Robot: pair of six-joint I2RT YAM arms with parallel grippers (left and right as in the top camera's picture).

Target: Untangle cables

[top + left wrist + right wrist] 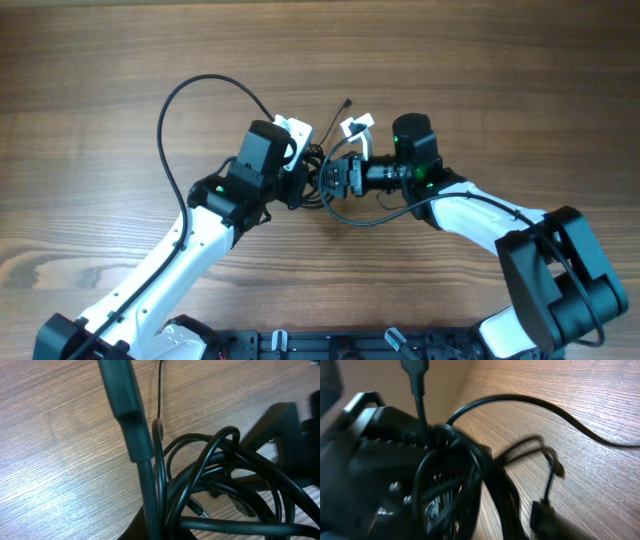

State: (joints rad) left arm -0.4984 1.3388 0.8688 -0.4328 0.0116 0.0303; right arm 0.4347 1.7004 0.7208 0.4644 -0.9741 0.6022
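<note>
The robot's left gripper pinches a piece of a plug's cable along with the cable loops, so it should open and take the loops alone (194, 476) before the right gripper pulls.
The cables (318, 178) are a small dark knot held up above the wooden table, bunched between my two grippers over the table's middle. One thin strand runs up from the knot to a plug tip (347, 102). A loop hangs out below it (352, 218). My left gripper (303, 172) is against the knot's left side, and the left wrist view shows looped cables (215, 475) running into its jaws (160, 530), with a small metal plug tip (200, 509) among them. My right gripper (338, 180) is against the right side. Its view is blurred, with the cables (465, 470) filling the jaws.
The left arm's own thick black cable (170, 110) arcs wide over the table's left half. The wooden tabletop (520, 90) stretches around the arms. The robot base frame (330, 345) lies along the front edge.
</note>
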